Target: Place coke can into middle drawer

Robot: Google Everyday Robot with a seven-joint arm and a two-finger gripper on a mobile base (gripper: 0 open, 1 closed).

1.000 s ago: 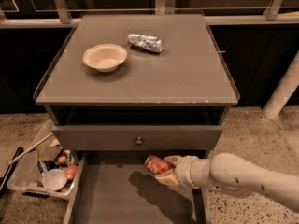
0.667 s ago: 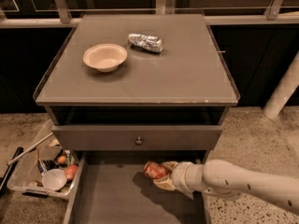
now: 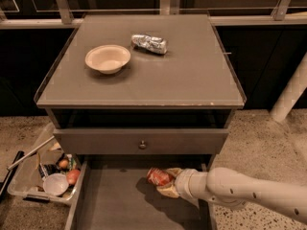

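Observation:
Next, my gripper releases the coke can on the bottom of the open middle drawer, just below the round knob [image 3: 150, 182]. The can is now held low over that drawer.
The coke can [image 3: 159, 177], red with a silver end, lies on its side between the fingers of my gripper [image 3: 166, 182], which is shut on it. The gripper reaches in from the right on a white arm and holds the can low over the right part of the open middle drawer [image 3: 120, 205], on whose flat grey floor the can and gripper cast a shadow. I cannot tell whether the can touches the floor.
On the cabinet top stand a cream bowl [image 3: 107, 58] and a silver-grey can [image 3: 149, 43] lying on its side. A grey drawer front with a round knob [image 3: 142, 144] is shut above the open drawer. A clear bin [image 3: 43, 174] of clutter sits on the floor at left.
My gripper has sunk lower into the open drawer with the can still held. Nothing on the cabinet top has moved.

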